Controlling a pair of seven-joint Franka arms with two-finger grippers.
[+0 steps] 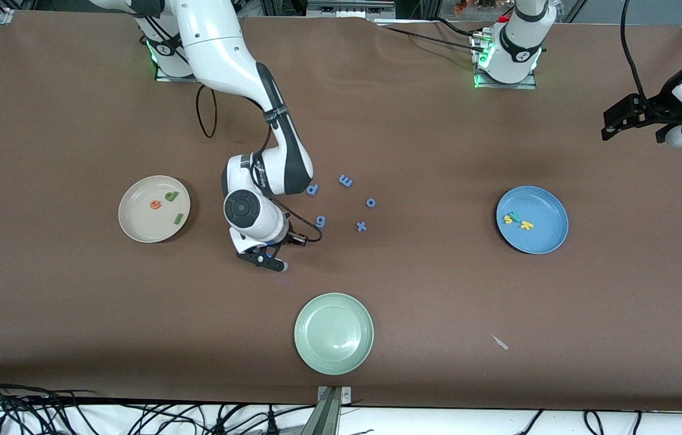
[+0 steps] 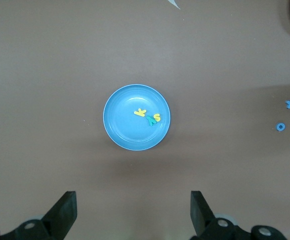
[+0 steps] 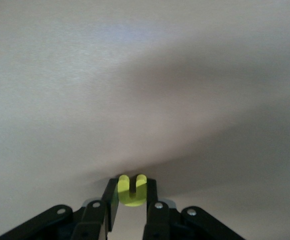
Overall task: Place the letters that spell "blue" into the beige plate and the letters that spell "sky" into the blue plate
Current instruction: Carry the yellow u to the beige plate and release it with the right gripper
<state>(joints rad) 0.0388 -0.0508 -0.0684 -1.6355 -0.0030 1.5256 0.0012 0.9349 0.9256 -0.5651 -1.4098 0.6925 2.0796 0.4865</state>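
The robot's right gripper should release the yellow u in the beige plate (image 1: 168,206), right up against the green b.
My right gripper (image 1: 269,260) is low at the table, shut on the yellow u (image 3: 132,190), which stands between its fingers (image 3: 151,192). The beige plate (image 1: 141,228) toward the right arm's end holds the orange e (image 1: 155,204), green b (image 1: 171,196) and green l (image 1: 178,219). The blue plate (image 1: 543,238) toward the left arm's end holds the yellow s (image 2: 156,117), yellow k (image 2: 140,112) and teal y (image 2: 150,120). My left gripper (image 2: 132,210) hangs open and empty high over the table, with the blue plate (image 2: 125,132) in its view.
Blue letters p (image 1: 313,189), m (image 1: 345,180), o (image 1: 370,202), g (image 1: 319,221) and x (image 1: 362,226) lie mid-table beside the right gripper. A pale green plate (image 1: 333,333) sits nearer the front camera. A small paper scrap (image 1: 500,342) lies beside it.
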